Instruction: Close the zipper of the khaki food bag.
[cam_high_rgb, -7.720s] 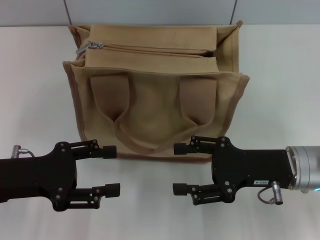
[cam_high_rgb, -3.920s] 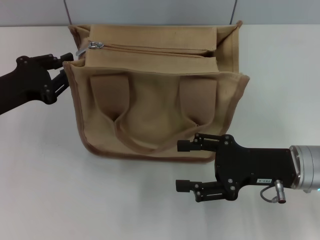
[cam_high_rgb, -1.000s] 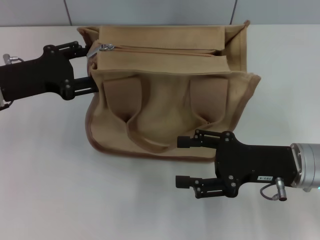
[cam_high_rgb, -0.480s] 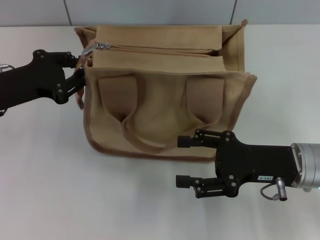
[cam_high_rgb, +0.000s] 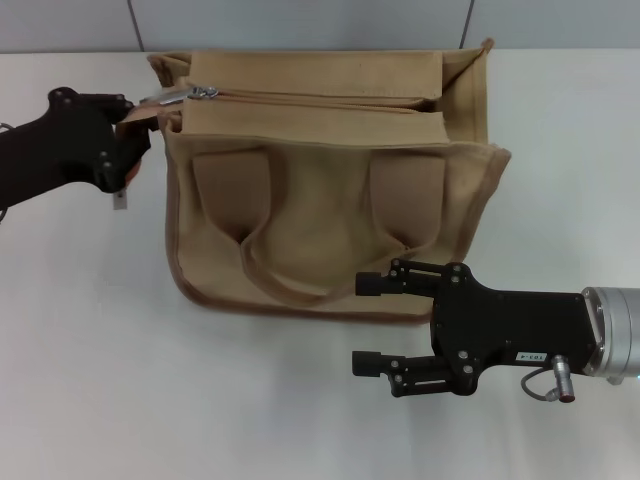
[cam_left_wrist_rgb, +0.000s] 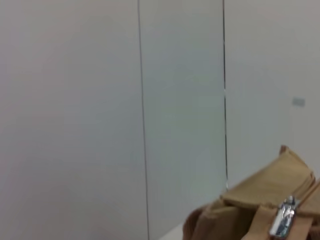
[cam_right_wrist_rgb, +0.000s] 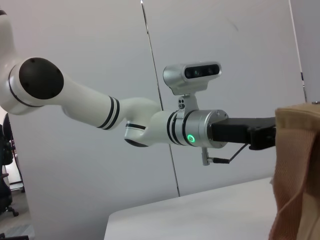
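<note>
I should next move my right gripper to the silver pull tab (cam_high_rgb: 178, 96) of the khaki food bag's zipper, next to my left gripper, and close it there.
The khaki food bag (cam_high_rgb: 320, 200) stands upright on the white table, with its handles folded down over the front. The zipper (cam_high_rgb: 320, 100) runs along the top. Its silver pull tab (cam_high_rgb: 185, 95) is at the left end and points left. My left gripper (cam_high_rgb: 128, 125) is at the bag's upper left corner, its tip right at the end of the pull tab. The left wrist view shows the pull tab (cam_left_wrist_rgb: 282, 222) and the bag's corner (cam_left_wrist_rgb: 240, 210). My right gripper (cam_high_rgb: 370, 323) is open and empty, low in front of the bag's front edge.
The white table (cam_high_rgb: 90, 350) extends left and in front of the bag. A grey wall panel (cam_high_rgb: 300, 20) runs behind it. The right wrist view shows the left arm (cam_right_wrist_rgb: 150, 127) and the bag's edge (cam_right_wrist_rgb: 295, 170).
My left gripper has drawn back to the left from the bag's side and turned toward the pull tab, which now lies stretched out leftward. The right arm has not moved.
</note>
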